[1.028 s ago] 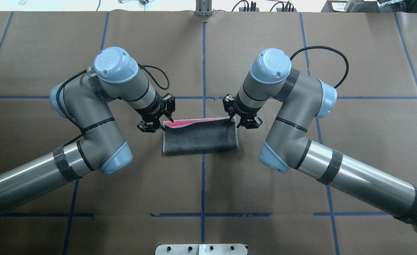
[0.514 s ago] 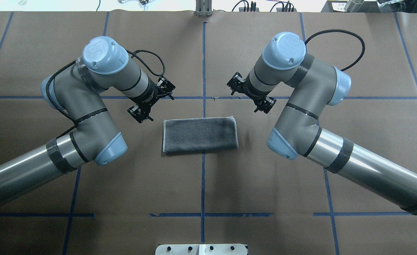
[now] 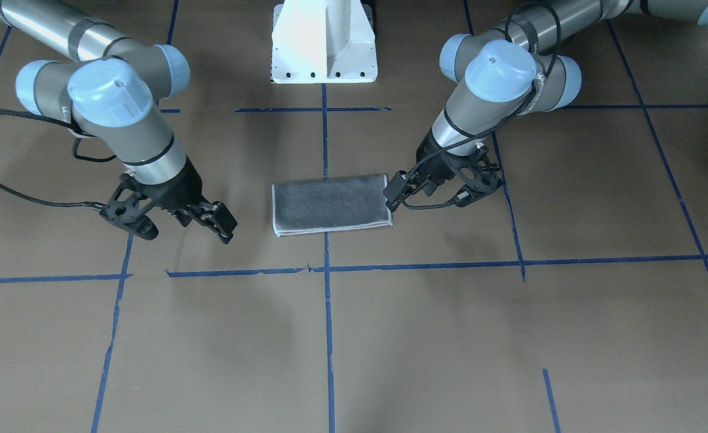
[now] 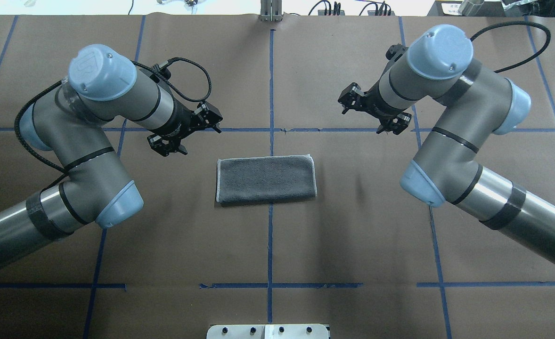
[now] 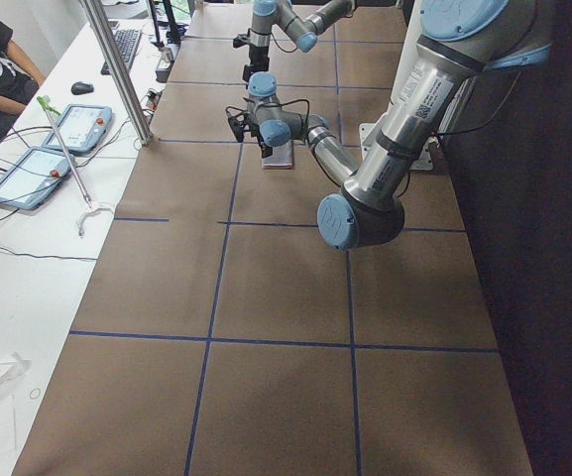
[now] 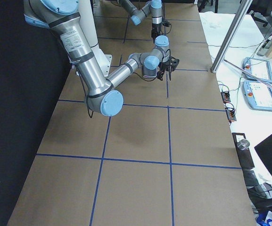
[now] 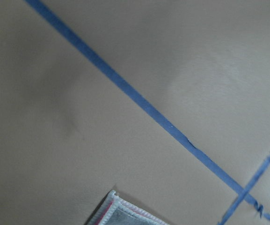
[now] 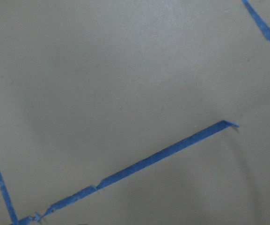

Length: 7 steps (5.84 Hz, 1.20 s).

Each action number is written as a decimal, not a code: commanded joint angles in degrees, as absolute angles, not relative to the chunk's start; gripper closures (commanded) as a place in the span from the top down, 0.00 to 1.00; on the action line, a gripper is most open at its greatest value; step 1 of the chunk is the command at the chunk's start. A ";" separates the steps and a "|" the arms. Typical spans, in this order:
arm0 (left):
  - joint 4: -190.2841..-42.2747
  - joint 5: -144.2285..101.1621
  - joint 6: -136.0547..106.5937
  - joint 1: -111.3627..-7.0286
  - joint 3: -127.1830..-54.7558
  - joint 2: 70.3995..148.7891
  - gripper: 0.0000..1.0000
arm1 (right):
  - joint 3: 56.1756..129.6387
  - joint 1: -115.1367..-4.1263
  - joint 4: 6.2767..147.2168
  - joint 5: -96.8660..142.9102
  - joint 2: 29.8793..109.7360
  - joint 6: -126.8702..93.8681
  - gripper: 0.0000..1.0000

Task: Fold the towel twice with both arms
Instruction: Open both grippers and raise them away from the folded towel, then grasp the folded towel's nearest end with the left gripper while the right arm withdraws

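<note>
Next, my left gripper grips the top layer of the towel at the towel's pedestal-side corner [image 3: 381, 180] on that gripper's own side.
The towel [image 4: 265, 180] lies flat on the table's middle, folded into a rectangle with its grey face up and pale edging along its sides; it also shows in the front view [image 3: 329, 205]. My left gripper [image 4: 189, 132] is open and empty, raised off the table, beyond the towel's far left corner. My right gripper [image 4: 370, 113] is open and empty, raised farther off to the towel's right. The left wrist view shows only one towel corner [image 7: 120, 214] with a thin pink line in its edge. The right wrist view shows only bare table and tape.
Blue tape lines [image 4: 271, 94] cross the brown paper table. The white pedestal block [image 3: 324, 42] stands at the robot's side of the table. A man and tablets [image 5: 62, 139] are at a white side desk beyond the far edge.
One second ago both grippers were at the towel's far edge with pink showing. They have let go; the towel lies flat, grey up. Both arms have risen and swung outward.
</note>
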<state>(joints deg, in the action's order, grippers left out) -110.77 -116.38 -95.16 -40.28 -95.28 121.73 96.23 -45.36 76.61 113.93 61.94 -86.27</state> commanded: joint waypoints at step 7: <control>-110.74 -108.28 -93.52 -29.89 -90.28 122.78 1.00 | 76.25 -76.86 76.11 127.50 75.85 -13.17 1.00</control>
<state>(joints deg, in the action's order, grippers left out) -110.49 -108.27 -93.53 -30.19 -91.48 122.66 80.92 -72.64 76.15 125.17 75.84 -20.87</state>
